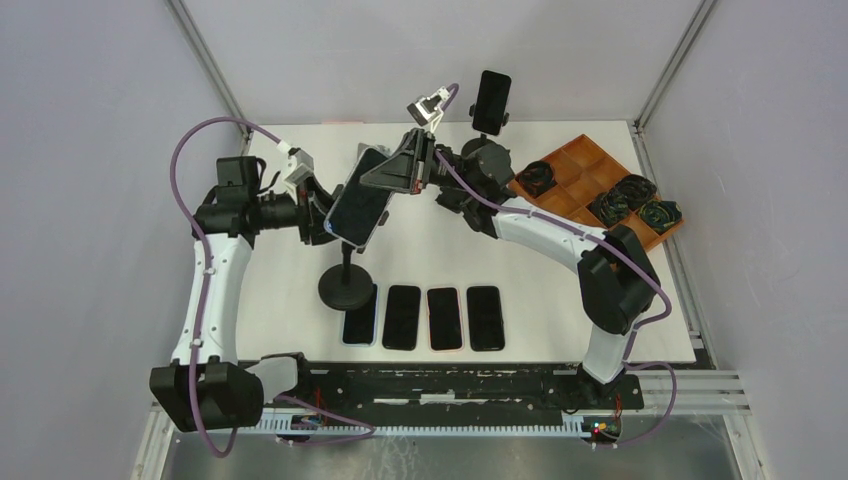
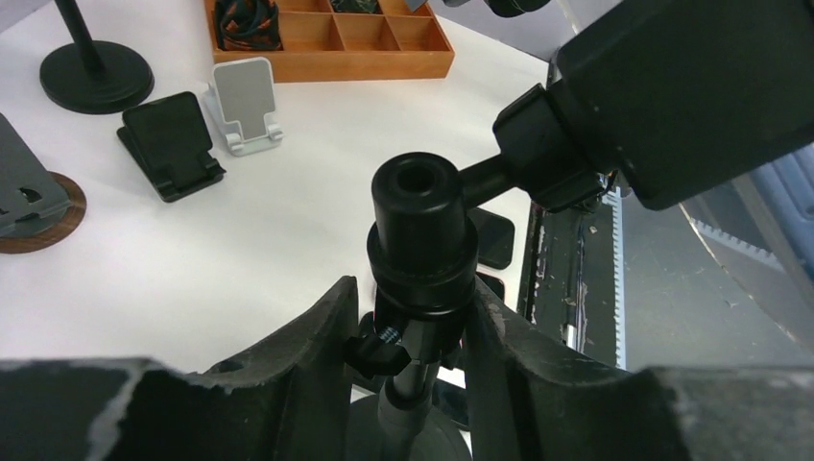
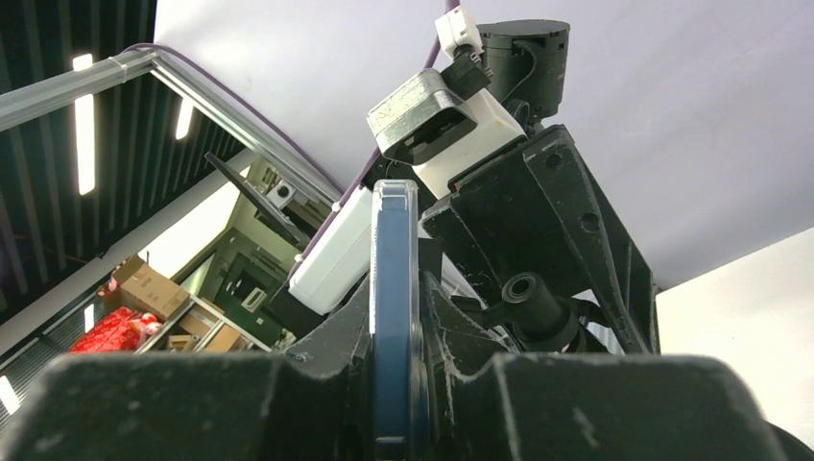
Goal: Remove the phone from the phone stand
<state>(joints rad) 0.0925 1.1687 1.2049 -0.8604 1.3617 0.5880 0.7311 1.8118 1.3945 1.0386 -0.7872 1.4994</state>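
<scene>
My left gripper holds the black joint under the stand's head; it should open, then take the pole lower (image 2: 409,386) before my right gripper pulls the phone.
The black phone stand (image 1: 345,287) has a round base and a thin pole. It holds a dark blue phone (image 1: 358,200) tilted at its top. My left gripper (image 1: 318,218) is shut on the stand's neck just under the head. In the left wrist view both fingers press the black joint (image 2: 422,240), with the gripper (image 2: 413,322) around it. My right gripper (image 1: 396,176) is shut on the phone's right edge. In the right wrist view the phone (image 3: 394,288) is edge-on between the fingers of the gripper (image 3: 395,384).
Several phones (image 1: 402,316) lie in a row near the front, beside the stand's base. A second stand holding a phone (image 1: 491,101) is at the back. A wooden tray (image 1: 575,160) with coiled cables sits at right. Small desk stands (image 2: 245,101) show in the left wrist view.
</scene>
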